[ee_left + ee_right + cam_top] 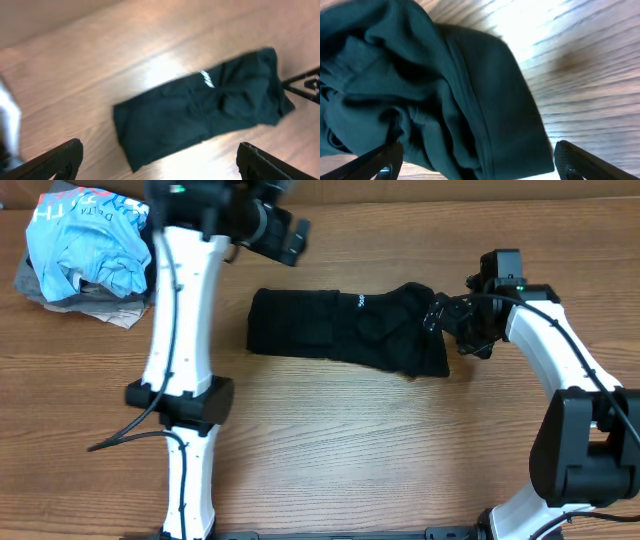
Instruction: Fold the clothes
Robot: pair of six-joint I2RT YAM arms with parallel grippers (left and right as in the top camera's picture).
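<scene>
Next, my left gripper goes to the black garment's smooth end [268, 320] [131, 131], opposite the bunched end by my right gripper, and closes there.
The black garment [340, 330] lies mid-table as a long folded strip, smooth at its left end and bunched at its right. A small white tag [353, 301] shows on top. My left gripper [285, 235] is open and empty, raised behind the garment's left end. In the left wrist view its fingers [160, 160] spread wide above the garment [200, 115]. My right gripper [445, 320] is at the garment's bunched right end. In the right wrist view its fingers [480, 165] are open, with the garment's folded edge [445, 100] lying between them.
A light blue printed shirt [85, 240] sits on a grey garment [60, 295] at the back left corner. A black cable [120, 440] hangs off the left arm near the table's front left. The right arm's tip [305, 85] shows at the left wrist view's right edge.
</scene>
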